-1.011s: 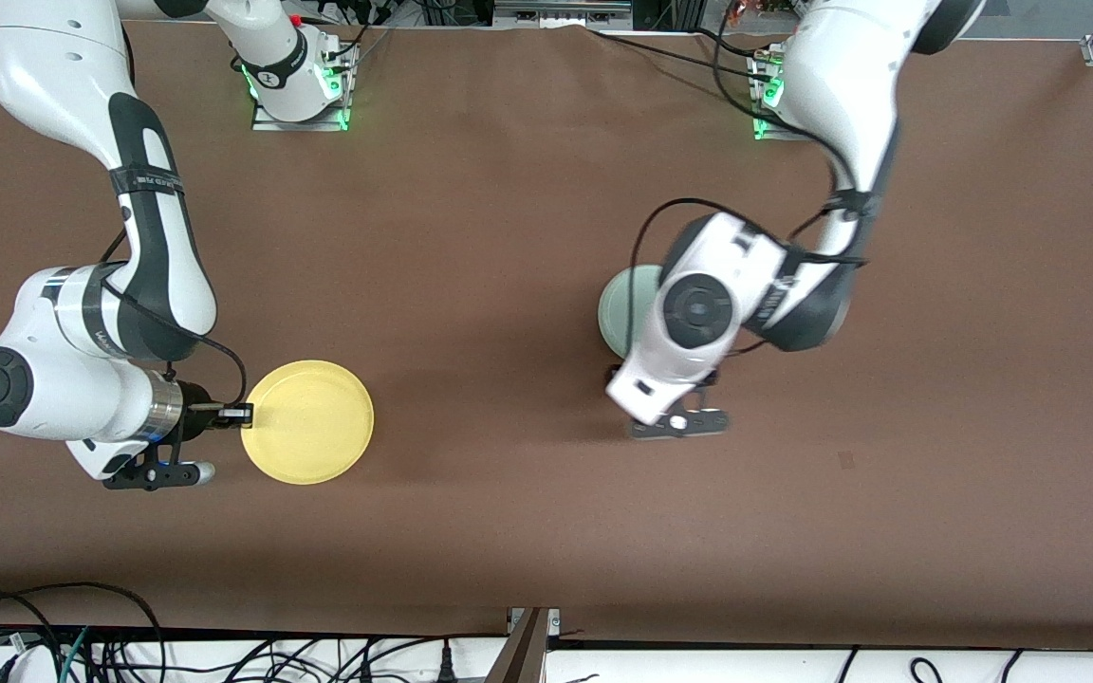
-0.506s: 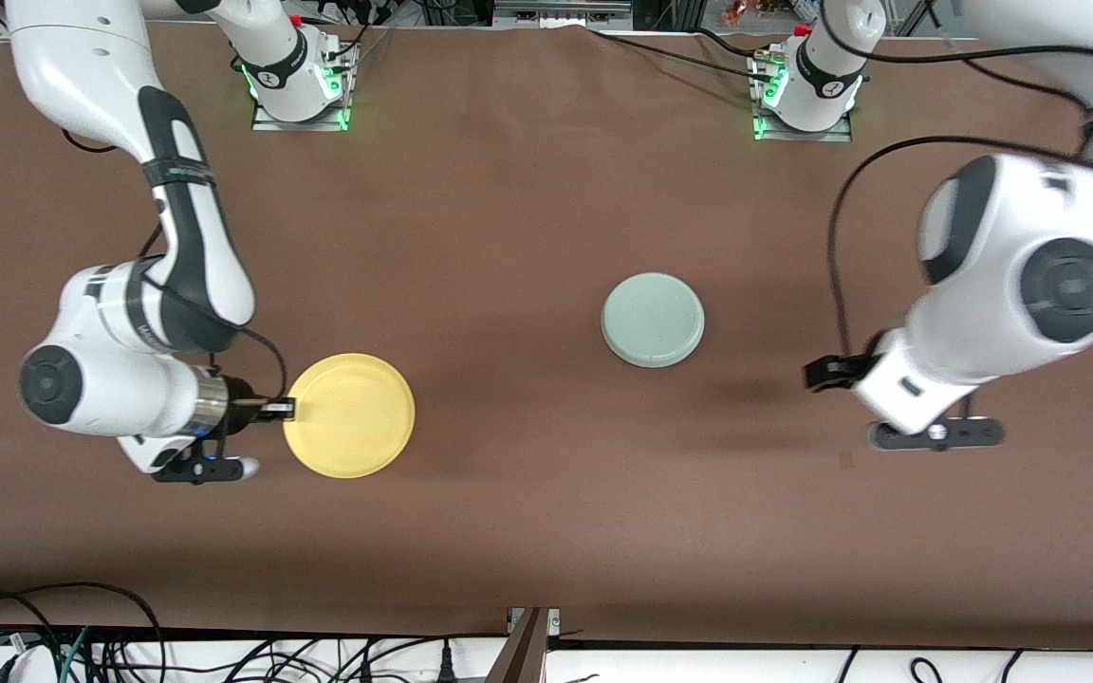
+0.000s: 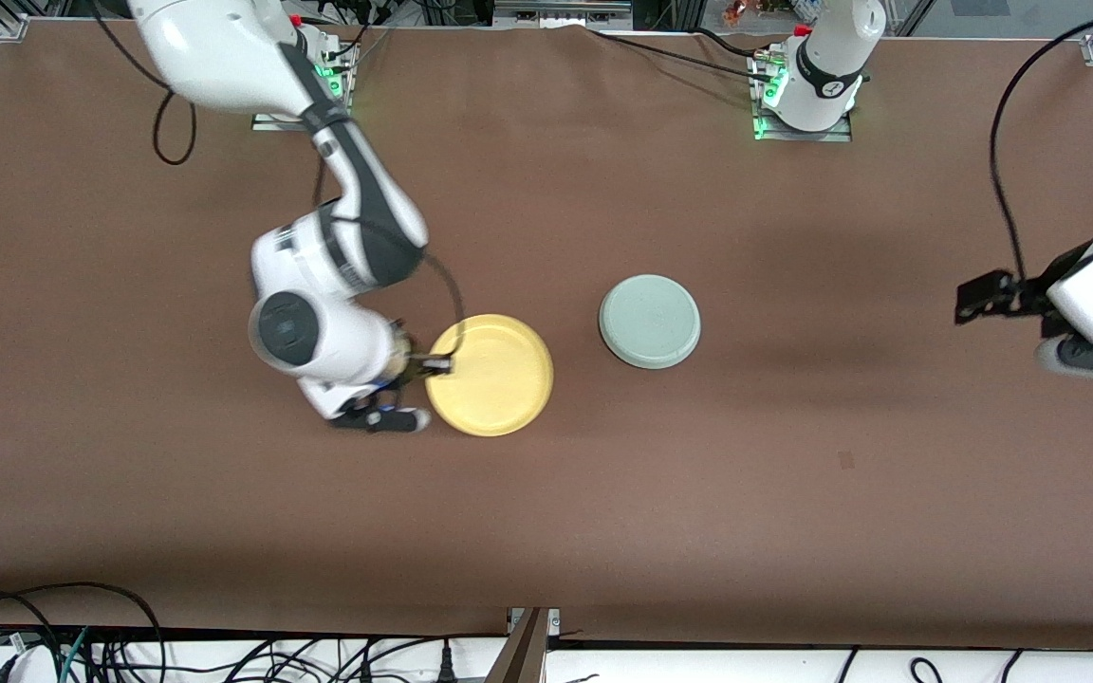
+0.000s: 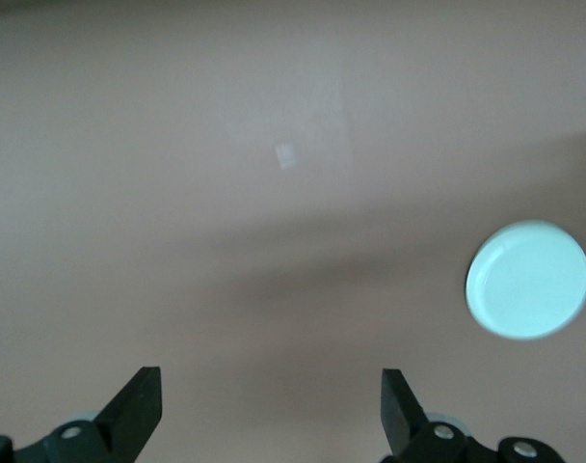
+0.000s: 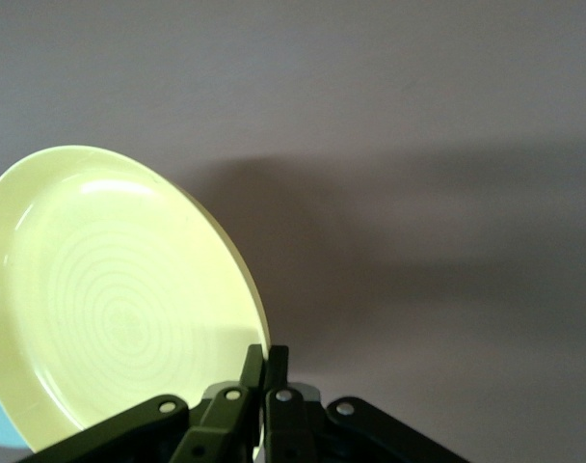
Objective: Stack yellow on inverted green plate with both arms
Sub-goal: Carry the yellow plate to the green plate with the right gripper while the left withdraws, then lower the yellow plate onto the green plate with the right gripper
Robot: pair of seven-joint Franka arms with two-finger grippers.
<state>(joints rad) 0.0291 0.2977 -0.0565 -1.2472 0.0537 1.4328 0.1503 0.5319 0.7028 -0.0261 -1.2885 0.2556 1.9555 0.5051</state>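
Next, my right gripper sets the yellow plate down on the middle of the pale green plate's upturned base [image 3: 652,317].
The yellow plate [image 3: 491,375] hangs level above the table's middle, pinched by its rim in my right gripper [image 3: 439,363], which is shut on it; it also shows in the right wrist view [image 5: 110,299]. The pale green plate [image 3: 650,321] lies upside down on the table beside the yellow one, toward the left arm's end; it also shows in the left wrist view [image 4: 528,280]. My left gripper [image 3: 978,299] is open and empty, raised at the left arm's end of the table, well away from both plates.
The brown table [image 3: 546,531] carries only the plates. The arm bases [image 3: 817,85] stand along its far edge. Cables [image 3: 82,645] lie past the edge nearest the front camera.
My right arm has carried the yellow plate toward the green plate. My left arm has drawn away from the green plate to its own end of the table.
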